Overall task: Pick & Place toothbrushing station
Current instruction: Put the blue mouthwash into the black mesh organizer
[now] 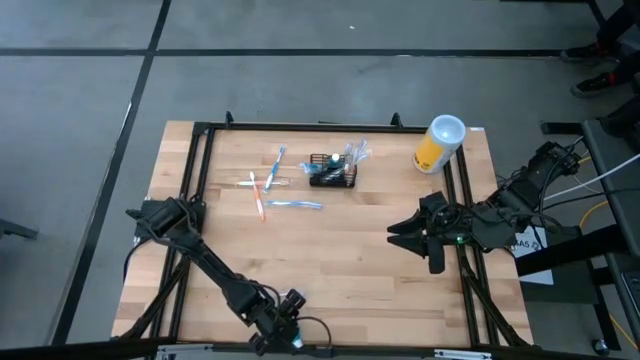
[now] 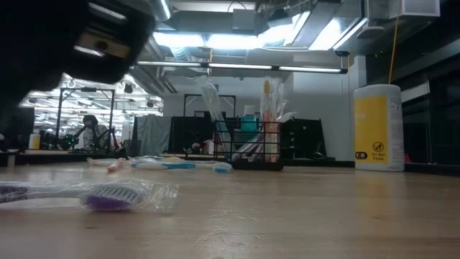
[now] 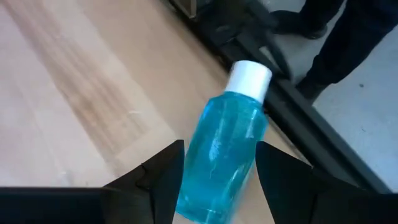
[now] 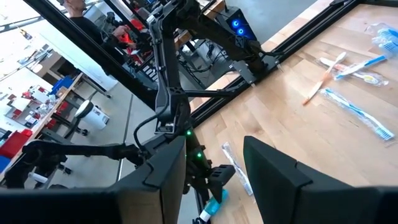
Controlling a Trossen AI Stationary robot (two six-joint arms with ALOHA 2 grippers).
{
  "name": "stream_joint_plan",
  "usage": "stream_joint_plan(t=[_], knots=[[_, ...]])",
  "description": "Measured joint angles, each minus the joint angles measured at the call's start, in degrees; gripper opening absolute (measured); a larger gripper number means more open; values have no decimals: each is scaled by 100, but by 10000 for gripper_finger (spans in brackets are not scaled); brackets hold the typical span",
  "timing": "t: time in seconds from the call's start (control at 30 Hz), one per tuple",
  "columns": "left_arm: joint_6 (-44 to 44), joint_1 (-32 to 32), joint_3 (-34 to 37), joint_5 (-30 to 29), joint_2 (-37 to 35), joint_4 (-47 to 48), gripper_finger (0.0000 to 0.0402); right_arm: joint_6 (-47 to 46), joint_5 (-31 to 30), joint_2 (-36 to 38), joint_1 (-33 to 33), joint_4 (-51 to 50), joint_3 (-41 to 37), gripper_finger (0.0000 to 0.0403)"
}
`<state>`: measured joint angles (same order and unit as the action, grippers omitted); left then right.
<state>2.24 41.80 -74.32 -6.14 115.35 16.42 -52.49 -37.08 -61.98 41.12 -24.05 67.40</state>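
The robot's left gripper is at the bottle's bottom end, so it should lay the bottle farther in and take its white cap [image 3: 249, 79] before standing it in the caddy.
The black wire-mesh caddy [image 1: 332, 172] stands on the table's far middle with wrapped items upright in it; it also shows in the low view [image 2: 248, 147]. My left gripper [image 1: 288, 322] is low at the table's near edge. Its open fingers flank a clear blue bottle [image 3: 221, 155] with a white cap [image 3: 249, 78], which points toward the table's edge. The bottle also shows in the right wrist view [image 4: 211, 208]. My right gripper [image 1: 405, 232] is open and empty, above the table's right side. My left gripper's fingers [image 3: 165, 177] stand close on both sides of the bottle's body [image 3: 205, 186], coming along its length from the bottom end. Whether they touch it I cannot tell.
Several wrapped toothbrushes [image 1: 270, 190] lie left of the caddy. A purple wrapped toothbrush [image 2: 108, 196] lies near the left gripper. A yellow canister [image 1: 438, 145] with a white lid stands at the far right. A black frame rail [image 3: 292, 106] runs along the near edge, with a person's legs [image 3: 348, 37] beyond.
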Motion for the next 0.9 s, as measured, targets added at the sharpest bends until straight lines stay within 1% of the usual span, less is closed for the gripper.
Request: stream_joint_plan(t=[0.13, 0.23, 0.33, 0.4, 0.47, 0.6, 0.63, 0.73, 0.9], knots=[[56, -89, 155, 6, 17, -183, 194, -8, 0, 0, 0, 0, 0, 164], [175, -140, 240, 181, 87, -200, 194, -92, 1, 0, 0, -2, 0, 164], [336, -147, 249, 186, 163, -168, 194, -109, 0, 0, 5, -2, 0, 164], [714, -140, 247, 23, 231, -72, 193, -109, 0, 0, 24, 2, -2, 164], [1294, -159, 234, -104, 272, -34, 187, -115, 0, 0, 26, 32, -2, 164], [2286, -228, 232, -105, 252, -45, 155, -212, -1, -2, 26, 44, -2, 164], [2453, -232, 236, -176, 238, -30, 144, -220, -2, -4, 26, 43, -2, 164], [2813, -270, 256, -637, 191, 0, 118, -219, -38, -8, 26, 45, -2, 164], [3315, -311, 275, -1382, 95, 231, 115, -213, -154, -45, 24, 196, -2, 164]])
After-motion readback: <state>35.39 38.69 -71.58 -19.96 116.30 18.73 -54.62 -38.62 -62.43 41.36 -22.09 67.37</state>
